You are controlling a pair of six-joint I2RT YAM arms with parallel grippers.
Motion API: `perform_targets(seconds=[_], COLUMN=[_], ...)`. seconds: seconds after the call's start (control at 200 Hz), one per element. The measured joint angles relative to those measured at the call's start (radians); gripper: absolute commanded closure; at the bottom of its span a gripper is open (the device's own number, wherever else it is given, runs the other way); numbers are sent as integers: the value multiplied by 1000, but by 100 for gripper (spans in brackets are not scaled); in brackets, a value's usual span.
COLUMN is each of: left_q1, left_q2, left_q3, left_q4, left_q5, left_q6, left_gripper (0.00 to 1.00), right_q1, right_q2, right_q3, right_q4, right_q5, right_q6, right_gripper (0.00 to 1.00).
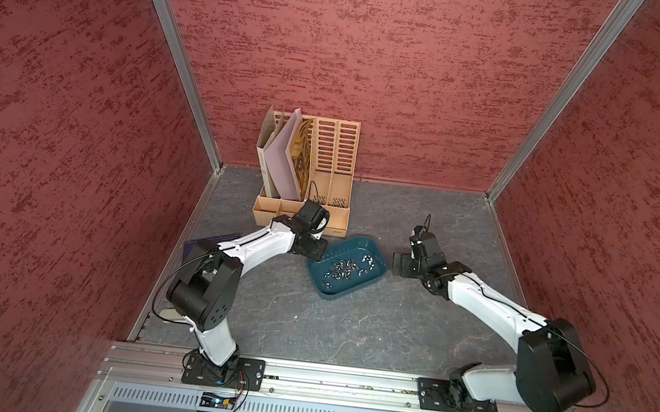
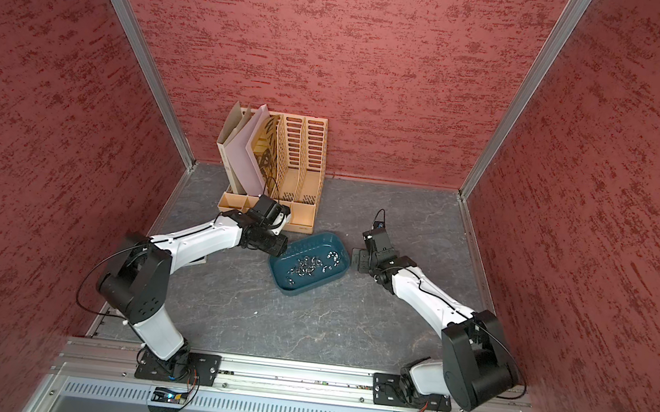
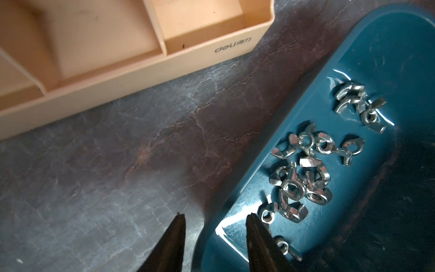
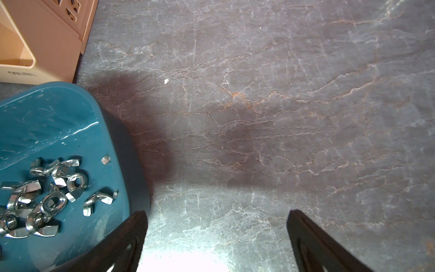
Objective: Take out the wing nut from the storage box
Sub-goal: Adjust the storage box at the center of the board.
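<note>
My left gripper is astride the corner of the slanted storage box, so I need to grip the storage box's long side nearer its middle [image 3: 260,160] and turn the storage box square.
The storage box [image 1: 338,292] [image 2: 298,289] is a shallow teal tray on the grey table, and several silver wing nuts [image 1: 344,269] [image 3: 303,186] lie loose in it. My left gripper [image 3: 215,215] is at the tray's left end. Its jaws stand partly apart astride the tray wall [image 3: 211,235], one fingertip [image 3: 180,217] outside and the other [image 3: 251,217] inside near the wing nuts, holding nothing. My right gripper [image 4: 216,212] [image 1: 399,264] hangs open and empty over bare table just right of the tray [image 4: 70,122].
A tall beige slotted file organiser [image 1: 302,212] [image 3: 141,70] with folders stands just behind the tray and my left wrist. A dark blue sheet [image 1: 194,247] lies under my left arm. Red walls close in on three sides.
</note>
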Motion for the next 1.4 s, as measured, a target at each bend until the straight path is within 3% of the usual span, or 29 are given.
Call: perform_targets(seconds=[0.456, 0.601, 0.686, 0.822, 0.972, 1.207, 1.403], left_q1=[-23, -37, -47, -68, -74, -76, -101], left_q2=[72, 93, 116, 150, 179, 224, 247], left_q3=[96, 124, 151, 179, 213, 264, 299], left_q4=[-19, -26, -34, -51, -88, -135, -155], left_q5=[49, 55, 61, 68, 63, 55, 72], left_q6=[47, 44, 36, 39, 53, 87, 68], left_gripper=[90, 90, 72, 63, 64, 85, 87], right_q1=[0, 0, 0, 0, 0, -2, -5], right_q2=[16, 16, 16, 16, 16, 15, 3], right_q3=[-4, -4, -4, -4, -4, -4, -4], right_q4=[-2, -10, -19, -35, -47, -60, -73], right_q5=[0, 1, 1, 2, 2, 2, 10], right_q6=[8, 8, 8, 11, 11, 17, 30], right_gripper=[2, 1, 1, 1, 2, 1, 2])
